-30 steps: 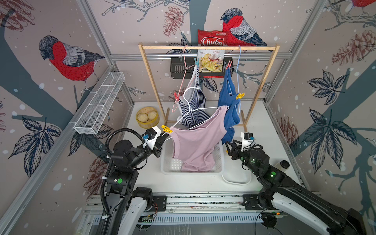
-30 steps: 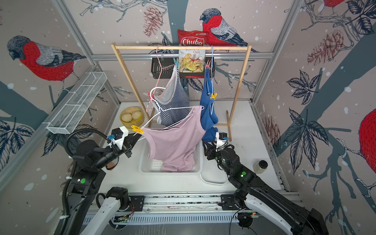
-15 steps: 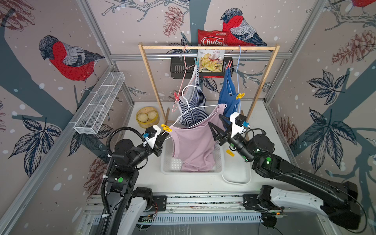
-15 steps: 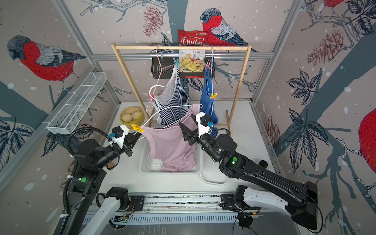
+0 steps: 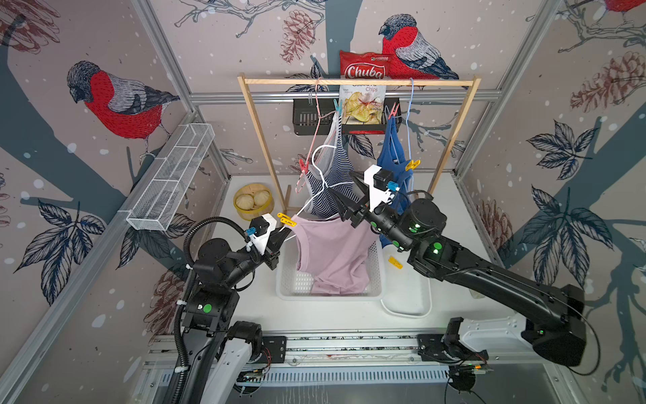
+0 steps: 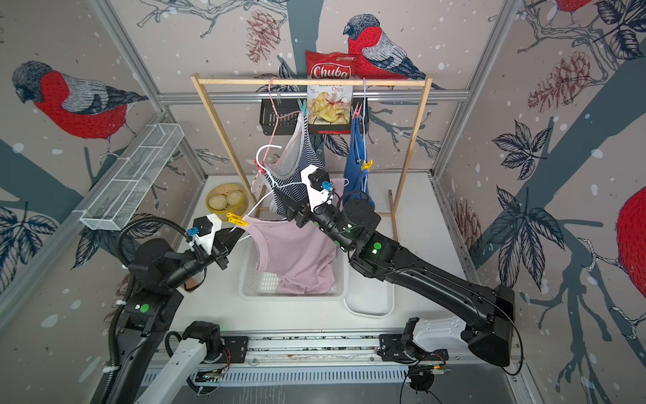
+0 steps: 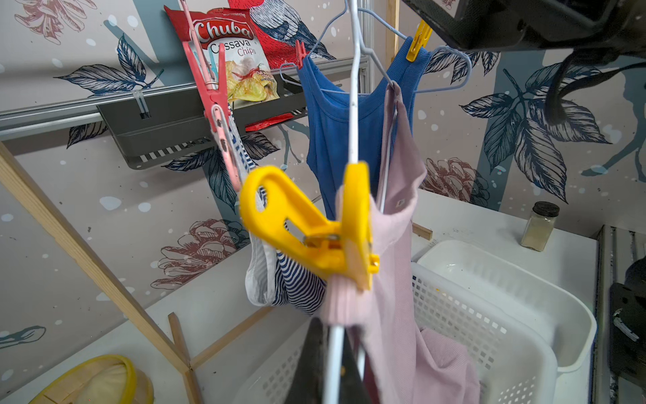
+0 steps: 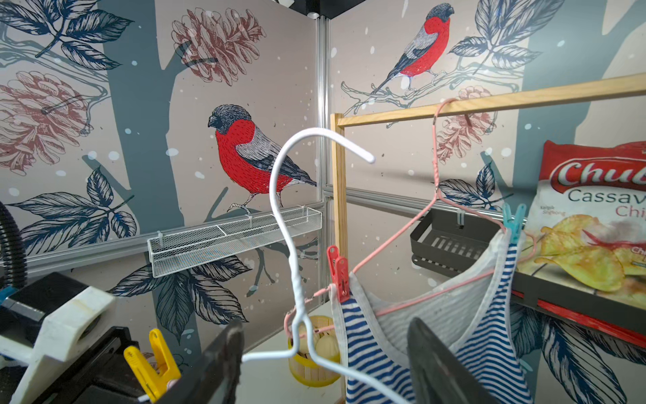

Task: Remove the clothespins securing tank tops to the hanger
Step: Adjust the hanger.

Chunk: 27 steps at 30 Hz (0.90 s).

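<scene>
My left gripper is holding the wire of the white hanger next to the yellow clothespin, so next my right gripper takes the neck before my left gripper takes the clothespin (image 5: pixel 286 220).
My left gripper (image 5: pixel 285 232) (image 7: pixel 332 349) is shut on the wire of a white hanger (image 5: pixel 320 168) (image 8: pixel 279 196). Just beyond its tips, a yellow clothespin (image 5: pixel 286 220) (image 7: pixel 314 227) pins the pink tank top (image 5: pixel 335 252) to that wire. My right gripper (image 5: pixel 344 192) (image 8: pixel 325 328) stands open astride the hanger's neck, in front of the striped tank top (image 5: pixel 334 168). That top hangs by a red clothespin (image 8: pixel 338 276) and a teal clothespin (image 8: pixel 513 224). The blue tank top (image 5: pixel 393 154) carries a red clothespin (image 5: pixel 393 111) and a yellow clothespin (image 5: pixel 412 164).
The pink top's hem droops into a white basket (image 5: pixel 290 280). A loose yellow clothespin (image 5: pixel 395 261) lies on the white tray (image 5: pixel 409 297) beside it. The wooden rack (image 5: pixel 356 81), a chips bag (image 5: pixel 363 101), a yellow bun steamer (image 5: pixel 252 201) and a jar (image 7: pixel 540 225) stand around.
My right arm rose from the tray, leaving a yellow clothespin there, swung left to the white hanger's neck, and its jaws spread wider. The left arm stayed put.
</scene>
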Each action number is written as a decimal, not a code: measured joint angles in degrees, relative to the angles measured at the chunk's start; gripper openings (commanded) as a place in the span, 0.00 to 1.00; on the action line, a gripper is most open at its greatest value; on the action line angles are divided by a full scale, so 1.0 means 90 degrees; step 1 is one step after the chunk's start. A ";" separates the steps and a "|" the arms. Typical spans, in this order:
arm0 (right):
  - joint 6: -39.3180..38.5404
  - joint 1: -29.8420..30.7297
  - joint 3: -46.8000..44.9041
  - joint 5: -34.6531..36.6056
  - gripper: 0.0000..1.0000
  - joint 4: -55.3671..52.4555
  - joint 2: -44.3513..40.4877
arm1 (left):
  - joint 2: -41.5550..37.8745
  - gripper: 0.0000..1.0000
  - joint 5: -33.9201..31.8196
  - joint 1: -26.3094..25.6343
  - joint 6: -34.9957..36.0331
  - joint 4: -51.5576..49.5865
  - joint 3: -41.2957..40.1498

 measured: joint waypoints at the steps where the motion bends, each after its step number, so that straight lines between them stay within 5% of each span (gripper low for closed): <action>1: -0.0015 0.0000 0.0148 -0.0017 0.74 -0.0070 0.0134 | 0.0019 0.00 -0.0029 -0.0015 0.0000 0.0000 0.0000; 8: -0.0163 -0.0002 0.0794 -0.0107 0.73 -0.0386 0.0746 | -0.0036 0.00 -0.0141 -0.0087 0.0002 -0.0002 0.0000; 20: -0.0318 -0.0007 0.1326 -0.0180 0.54 -0.0673 0.1098 | -0.0250 0.00 -0.0602 -0.0221 0.0056 -0.0019 -0.0049; 27: -0.0321 -0.0039 0.1622 -0.0338 0.16 -0.0760 0.1246 | -0.0352 0.00 -0.0816 -0.0350 0.0172 -0.0078 -0.0107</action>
